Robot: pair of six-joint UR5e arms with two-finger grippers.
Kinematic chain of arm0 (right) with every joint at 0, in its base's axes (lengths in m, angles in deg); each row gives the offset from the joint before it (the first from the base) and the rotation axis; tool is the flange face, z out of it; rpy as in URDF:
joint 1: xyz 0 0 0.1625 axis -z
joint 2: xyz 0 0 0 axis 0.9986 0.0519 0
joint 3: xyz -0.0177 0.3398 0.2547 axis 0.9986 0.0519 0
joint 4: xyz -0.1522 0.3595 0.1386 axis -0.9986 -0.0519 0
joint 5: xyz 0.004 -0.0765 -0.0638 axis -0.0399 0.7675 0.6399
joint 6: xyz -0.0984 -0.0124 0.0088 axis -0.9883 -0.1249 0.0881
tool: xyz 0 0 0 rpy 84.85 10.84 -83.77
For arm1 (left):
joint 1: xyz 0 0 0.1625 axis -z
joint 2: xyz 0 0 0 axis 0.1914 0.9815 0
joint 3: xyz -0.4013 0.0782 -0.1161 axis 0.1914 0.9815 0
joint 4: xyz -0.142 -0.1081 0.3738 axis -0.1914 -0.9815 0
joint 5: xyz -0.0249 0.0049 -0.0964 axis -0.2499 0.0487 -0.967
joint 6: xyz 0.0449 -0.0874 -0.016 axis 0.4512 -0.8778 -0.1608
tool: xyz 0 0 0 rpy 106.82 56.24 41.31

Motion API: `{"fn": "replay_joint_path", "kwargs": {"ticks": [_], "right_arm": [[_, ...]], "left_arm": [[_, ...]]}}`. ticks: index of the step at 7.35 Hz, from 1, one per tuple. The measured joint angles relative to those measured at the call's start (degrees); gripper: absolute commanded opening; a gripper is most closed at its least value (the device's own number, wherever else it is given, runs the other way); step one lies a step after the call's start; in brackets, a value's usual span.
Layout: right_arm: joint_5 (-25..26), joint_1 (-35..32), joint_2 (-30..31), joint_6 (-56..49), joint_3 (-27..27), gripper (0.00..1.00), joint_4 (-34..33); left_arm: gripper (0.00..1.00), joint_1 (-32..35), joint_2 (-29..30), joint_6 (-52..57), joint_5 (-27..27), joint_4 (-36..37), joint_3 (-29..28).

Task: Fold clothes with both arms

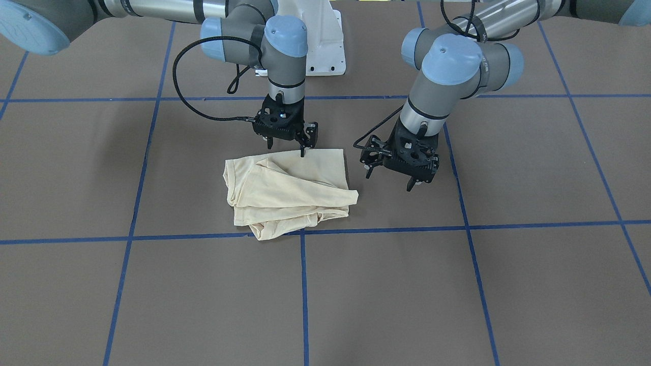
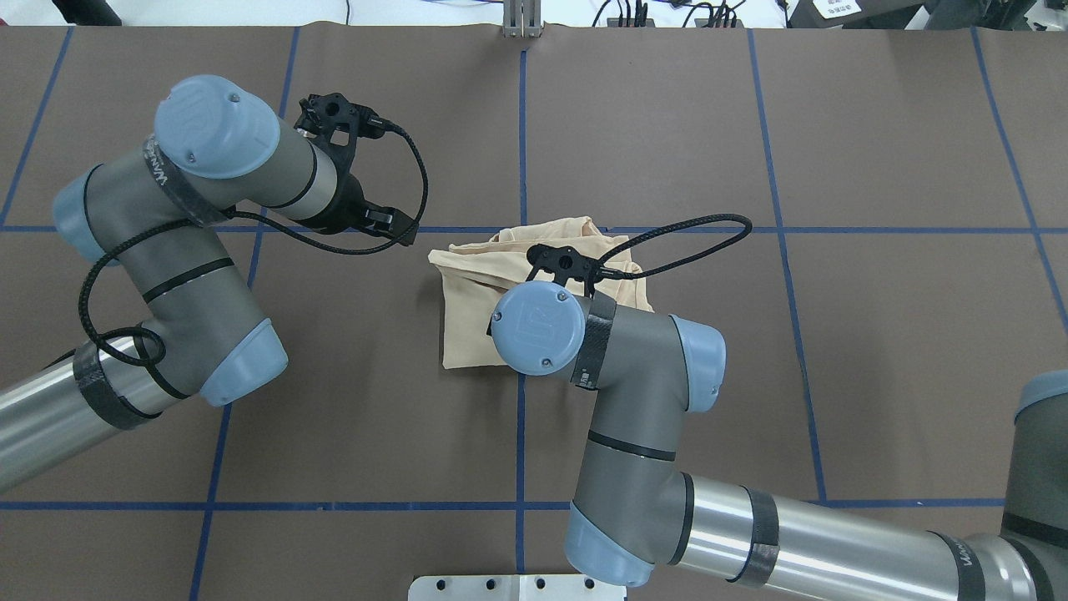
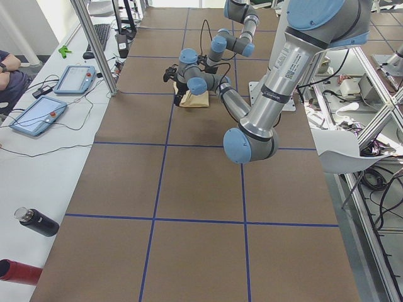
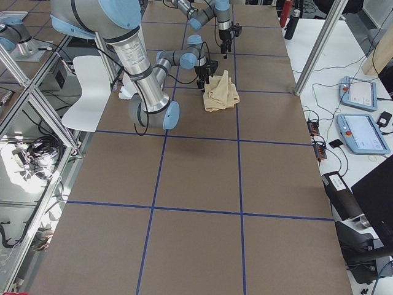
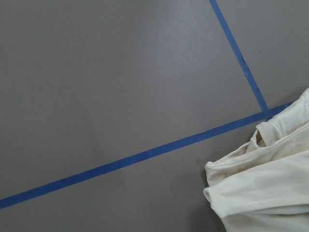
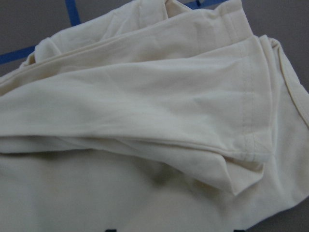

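Observation:
A loose flap slants across the cream shirt, tip past the shirt's side, so I should take the shirt's top layer (image 1: pixel 274 188) with my right gripper and draw the flap in.
The cream shirt (image 1: pixel 290 193) lies folded in a rough bundle near the table's middle; its print is hidden. It also shows in the overhead view (image 2: pixel 467 284), the left wrist view (image 5: pixel 265 193) and close up in the right wrist view (image 6: pixel 145 121). My right gripper (image 1: pixel 286 147) is open, with its fingertips down at the shirt's edge nearest the robot base. In the overhead view its wrist hides it. My left gripper (image 1: pixel 389 180) is open and empty, hovering well above the table beside the shirt and apart from it.
The brown table surface (image 1: pixel 457 284) carries a grid of blue tape lines (image 1: pixel 303 284). The white base pedestal (image 1: pixel 328 46) stands behind the shirt. Tablets (image 3: pixel 38 113) and a dark bottle (image 3: pixel 38 221) lie on the side bench.

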Motion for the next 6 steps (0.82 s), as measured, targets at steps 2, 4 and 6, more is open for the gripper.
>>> {"fn": "replay_joint_path", "kwargs": {"ticks": [2, 4, 6], "right_arm": [[1.68, -0.81, -0.15, -0.23, 0.89, 0.59, 0.41], [2.72, -1.86, -0.21, -0.31, 3.1, 0.44, 3.37], [2.92, -4.91, -0.28, -1.17, 5.71, 0.22, 7.05]], "left_arm": [[1.0, -0.03, -0.03, -0.08, 0.01, 0.0, 0.03], [1.0, -0.04, -0.03, -0.13, -0.01, 0.04, 0.56], [1.0, -0.04, -0.03, -0.25, -0.07, 0.36, 1.48]]}}
